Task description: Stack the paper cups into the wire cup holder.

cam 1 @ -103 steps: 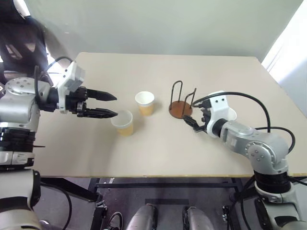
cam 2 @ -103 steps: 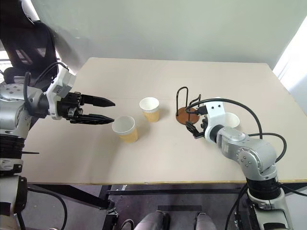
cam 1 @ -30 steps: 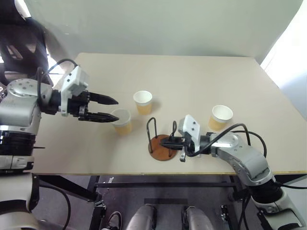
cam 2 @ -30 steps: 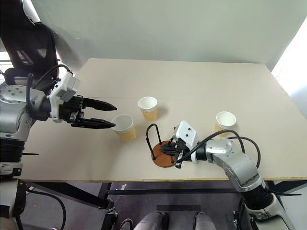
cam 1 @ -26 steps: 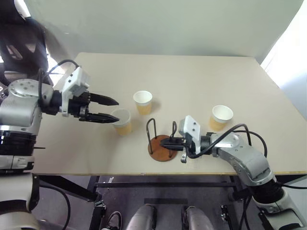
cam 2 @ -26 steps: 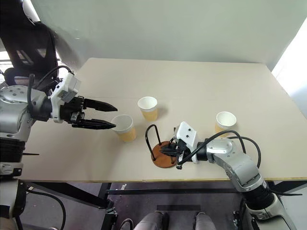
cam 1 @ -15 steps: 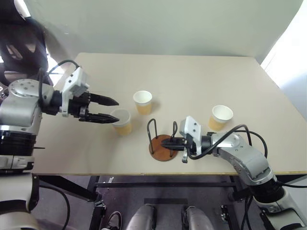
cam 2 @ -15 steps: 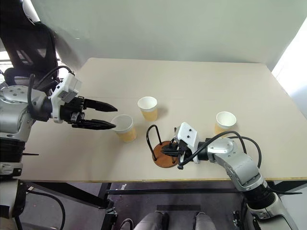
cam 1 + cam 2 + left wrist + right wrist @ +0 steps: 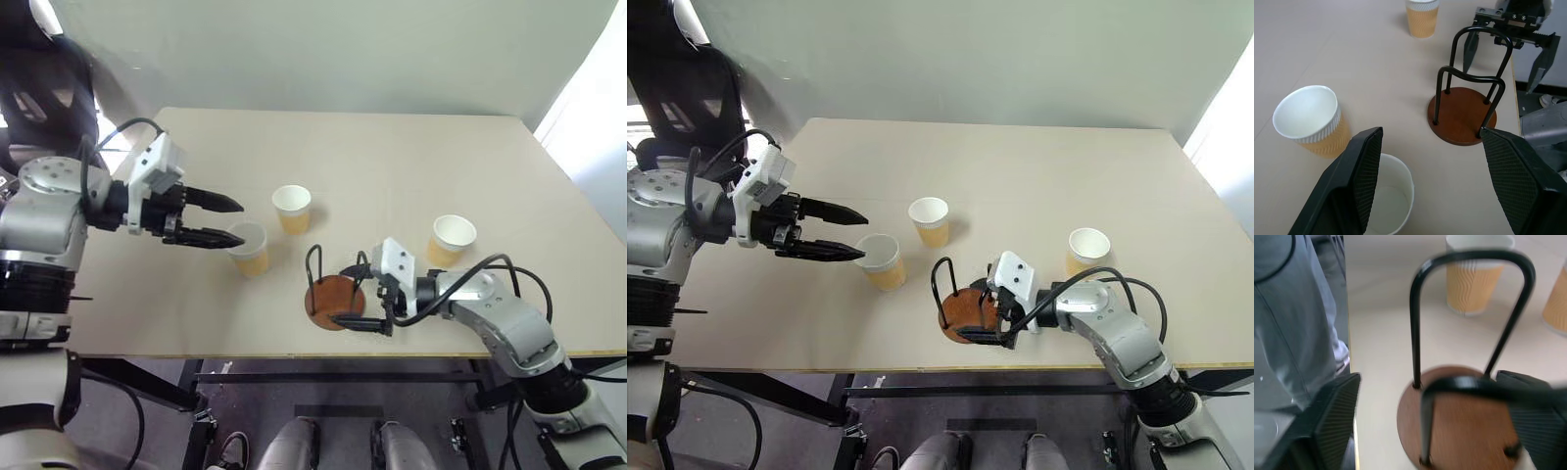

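One paper cup stands apart from the other cups. Next, my right gripper grabs the near side of the rim (image 9: 454, 246) of that cup.
The wire cup holder (image 9: 331, 300) stands upright on its brown disc base near the table's front edge. My right gripper (image 9: 346, 294) is open, one finger on each side of the holder's near wire loop (image 9: 1469, 264), with nothing gripped. Three paper cups stand on the table: one (image 9: 250, 248) at front left, one (image 9: 294, 209) behind it, one (image 9: 452, 238) to the right. My left gripper (image 9: 239, 222) hovers open just left of the front left cup (image 9: 1389, 201), its lower finger over the rim. The holder (image 9: 1464, 106) is empty.
The beige table (image 9: 392, 157) has free room at the back and between the cups. The holder sits close to the front edge (image 9: 323, 357). A black chair (image 9: 686, 78) stands beyond the table's far left corner.
The right gripper opened and let go of the holder's wire loop. Before that it had held the holder almost still at the front middle. The left arm stayed put.
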{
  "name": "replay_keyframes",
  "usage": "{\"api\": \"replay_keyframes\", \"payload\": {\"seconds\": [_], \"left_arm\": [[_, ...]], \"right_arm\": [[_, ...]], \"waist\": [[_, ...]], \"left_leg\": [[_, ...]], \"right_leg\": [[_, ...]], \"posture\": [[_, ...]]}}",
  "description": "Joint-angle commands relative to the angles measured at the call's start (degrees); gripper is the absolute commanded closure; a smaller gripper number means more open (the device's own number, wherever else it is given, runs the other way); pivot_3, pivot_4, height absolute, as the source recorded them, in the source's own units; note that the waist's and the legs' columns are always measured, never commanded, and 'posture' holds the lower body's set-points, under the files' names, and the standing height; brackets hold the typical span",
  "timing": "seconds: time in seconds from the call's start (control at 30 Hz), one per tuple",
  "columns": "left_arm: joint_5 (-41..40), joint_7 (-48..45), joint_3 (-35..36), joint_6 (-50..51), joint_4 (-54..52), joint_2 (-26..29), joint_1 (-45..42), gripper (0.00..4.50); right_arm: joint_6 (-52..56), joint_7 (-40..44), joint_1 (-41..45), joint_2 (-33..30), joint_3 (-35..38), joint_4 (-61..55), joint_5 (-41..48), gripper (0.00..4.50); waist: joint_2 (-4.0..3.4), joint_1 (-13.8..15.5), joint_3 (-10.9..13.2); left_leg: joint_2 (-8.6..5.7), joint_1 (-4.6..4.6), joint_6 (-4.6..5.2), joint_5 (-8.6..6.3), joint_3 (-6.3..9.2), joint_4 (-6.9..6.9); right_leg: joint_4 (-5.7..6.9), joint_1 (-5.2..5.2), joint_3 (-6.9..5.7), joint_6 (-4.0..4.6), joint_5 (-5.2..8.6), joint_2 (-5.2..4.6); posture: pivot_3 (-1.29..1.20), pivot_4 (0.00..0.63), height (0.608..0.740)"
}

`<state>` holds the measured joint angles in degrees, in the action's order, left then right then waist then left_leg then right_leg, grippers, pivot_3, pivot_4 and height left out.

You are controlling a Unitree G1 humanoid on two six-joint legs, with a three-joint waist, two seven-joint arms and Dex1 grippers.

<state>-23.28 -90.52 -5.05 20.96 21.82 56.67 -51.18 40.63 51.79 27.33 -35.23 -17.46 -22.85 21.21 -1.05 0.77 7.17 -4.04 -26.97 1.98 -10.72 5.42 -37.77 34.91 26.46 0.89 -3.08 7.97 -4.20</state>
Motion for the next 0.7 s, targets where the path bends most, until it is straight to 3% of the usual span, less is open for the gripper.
{"api": "replay_keyframes", "payload": {"seconds": [0.03,0.2,0.43,0.6,0.7], "left_arm": [[0.0,-2.0,0.2,-1.8,1.1,-0.2,-2.2,1.09],[0.0,-2.0,-0.5,-3.1,2.3,-1.0,-3.1,1.09],[-1.1,-2.0,-1.1,-4.8,3.7,-1.1,-4.6,1.09],[-3.1,-2.0,-2.0,-5.3,3.6,0.4,-4.7,1.09],[-4.1,-2.0,-3.3,-5.2,2.2,0.7,-3.7,1.09]], "right_arm": [[2.1,1.9,-0.1,-3.9,2.6,-4.6,1.6,0.03],[4.3,2.8,-1.8,-9.3,5.4,-7.8,3.1,0.03],[7.6,6.5,-6.2,-21.6,16.4,-13.2,7.4,0.03],[9.2,9.3,-5.5,-29.7,26.5,-14.0,10.9,0.03],[8.1,8.4,-3.1,-32.5,28.0,-11.3,9.3,0.03]], "waist": [[0.02,0.0,0.0],[0.08,0.1,0.0],[0.11,0.3,0.0],[0.12,0.3,0.0],[0.12,0.2,0.0]], "left_leg": [[0.00,0.01,0.00,0.00,0.00,0.00],[0.01,0.00,0.00,0.00,0.00,0.06],[0.00,-0.03,0.00,0.00,0.00,0.11],[-0.01,-0.04,0.00,0.00,0.00,0.21],[0.00,0.00,0.00,0.00,0.00,0.29]], "right_leg": [[0.00,0.00,0.00,0.00,0.00,0.00],[-0.02,0.00,0.00,-0.01,0.01,0.00],[-0.05,0.01,0.00,-0.08,0.06,-0.01],[-0.06,0.05,0.02,-0.15,0.10,-0.02],[-0.05,0.06,0.03,-0.21,0.17,-0.01]], "posture": [[0.00,0.150,0.740],[0.00,0.150,0.740],[0.00,0.150,0.740],[0.00,0.150,0.740],[0.00,0.150,0.740]]}}
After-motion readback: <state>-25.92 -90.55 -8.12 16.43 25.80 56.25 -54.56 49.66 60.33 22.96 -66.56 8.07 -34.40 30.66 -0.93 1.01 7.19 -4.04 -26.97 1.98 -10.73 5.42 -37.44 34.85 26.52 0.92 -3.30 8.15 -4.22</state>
